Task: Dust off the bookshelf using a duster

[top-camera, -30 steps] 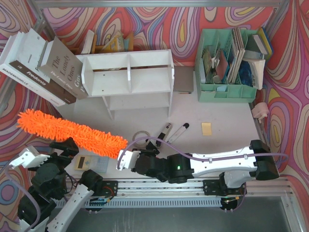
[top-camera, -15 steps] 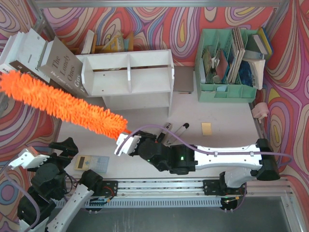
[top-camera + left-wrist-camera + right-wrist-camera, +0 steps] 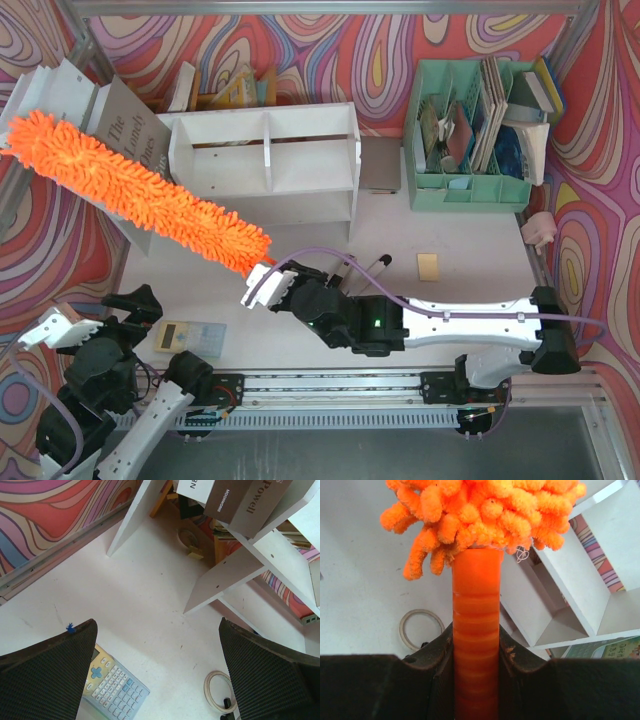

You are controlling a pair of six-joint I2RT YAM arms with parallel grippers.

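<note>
The robot's left gripper will go to the orange duster next and close on the middle of its fluffy head (image 3: 138, 192), while the right gripper holds the duster's handle.
The duster (image 3: 140, 195) is a long fluffy orange head on an orange handle (image 3: 476, 610). It slants from the far left wall down to my right gripper (image 3: 262, 287), which is shut on the handle. In the right wrist view the right gripper (image 3: 476, 630) clamps the handle from both sides. The fluffy head (image 3: 485, 510) fills the top of that view. The duster crosses over the leaning books and the left end of the white bookshelf (image 3: 265, 165); whether it touches them I cannot tell. My left gripper (image 3: 138, 310) is open and empty at the near left, and its wrist view shows the left gripper (image 3: 157, 625) above bare table.
Large books (image 3: 60, 100) lean against the bookshelf's left side. A calculator (image 3: 190, 337) lies near the left arm, with a tape ring (image 3: 220, 692) beside it. Two pens (image 3: 370, 268) and a yellow note (image 3: 428, 266) lie mid-table. A mint green organiser (image 3: 470, 140) stands at the back right.
My right arm has swung the duster away from the table front, up and toward the back left, over the books and the bookshelf's left end. The left arm has not moved.
</note>
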